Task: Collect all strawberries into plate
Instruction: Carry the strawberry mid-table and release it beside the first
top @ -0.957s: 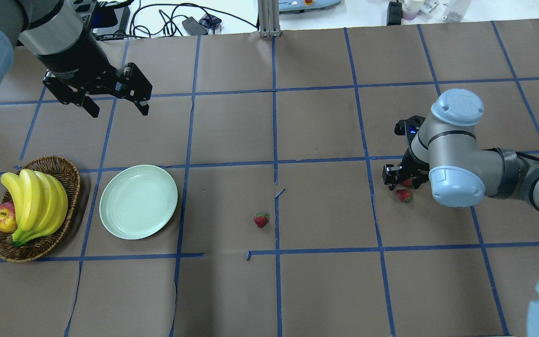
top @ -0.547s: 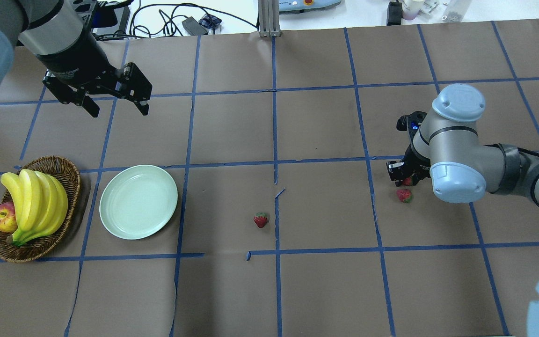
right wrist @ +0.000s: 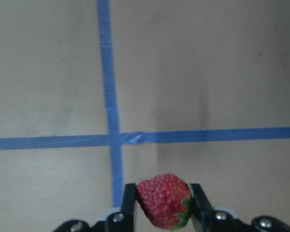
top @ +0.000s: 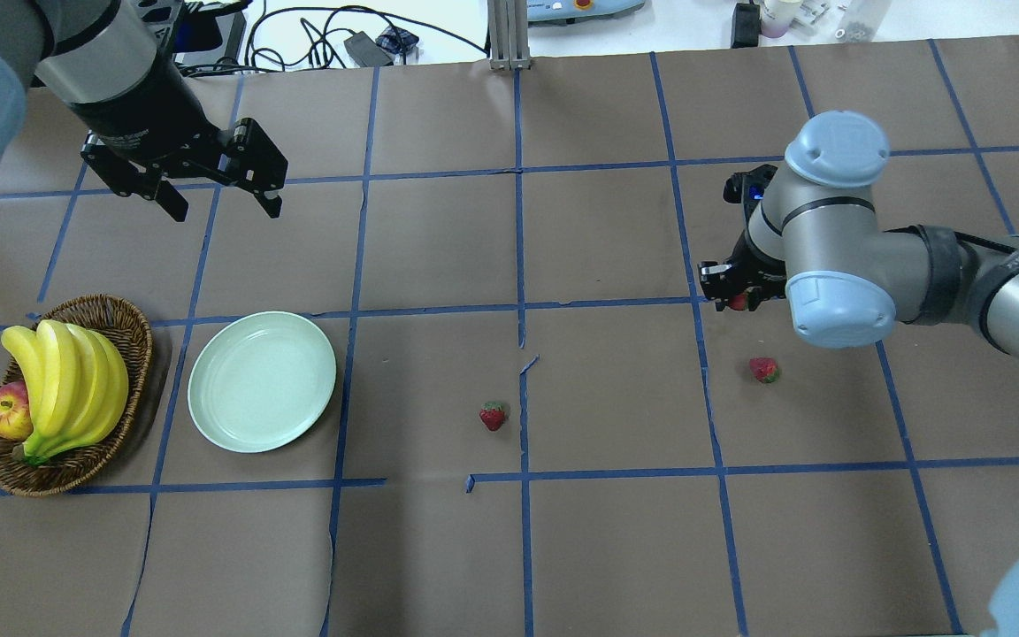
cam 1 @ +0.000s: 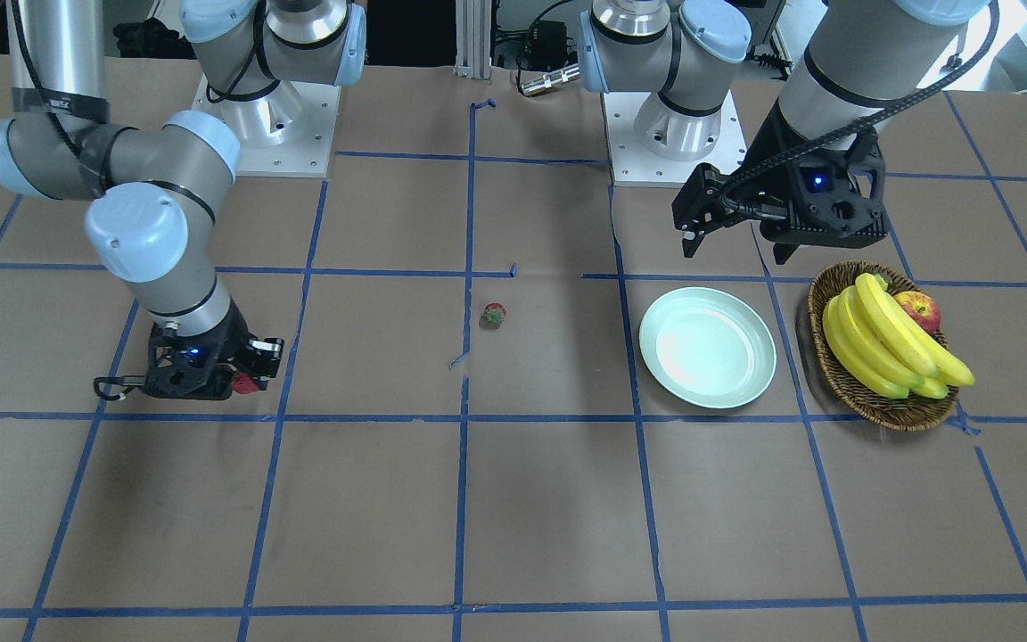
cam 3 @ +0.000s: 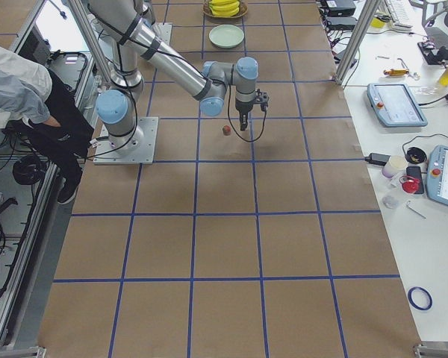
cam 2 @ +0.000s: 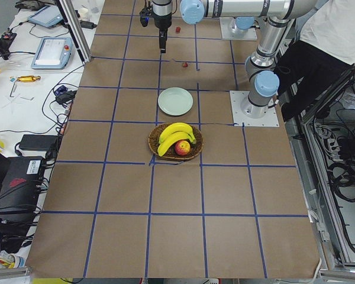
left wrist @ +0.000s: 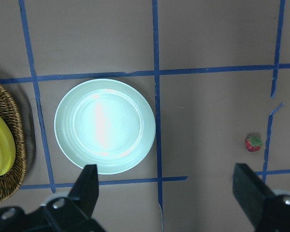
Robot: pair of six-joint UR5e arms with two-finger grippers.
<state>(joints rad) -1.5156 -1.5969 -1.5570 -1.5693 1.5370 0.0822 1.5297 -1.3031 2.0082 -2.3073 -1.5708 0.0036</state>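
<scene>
My right gripper needs to put the red strawberry, now held above blue tape lines, down and let go of it on the brown table (cam 1: 534, 365) between the middle strawberry and the plate.
My right gripper (right wrist: 163, 195) is shut on a red strawberry (right wrist: 164, 200) and holds it above the brown table, over a crossing of blue tape lines. In the overhead view this gripper (top: 733, 296) is at the right, with the held strawberry (top: 738, 302) just showing. A second strawberry (top: 764, 369) lies on the table close by, nearer the robot. A third strawberry (top: 493, 415) lies near the middle. The pale green plate (top: 262, 381) sits empty at the left. My left gripper (top: 226, 212) hangs open beyond the plate, holding nothing.
A wicker basket (top: 134, 332) with bananas (top: 67, 389) and an apple (top: 5, 414) stands just left of the plate. Cables and small devices lie past the table's far edge. A person (cam 3: 30, 89) sits by the robot's base.
My right gripper has risen and moved away from the robot and slightly left, carrying one strawberry. The other nearby strawberry stayed on the table. The left arm has not moved.
</scene>
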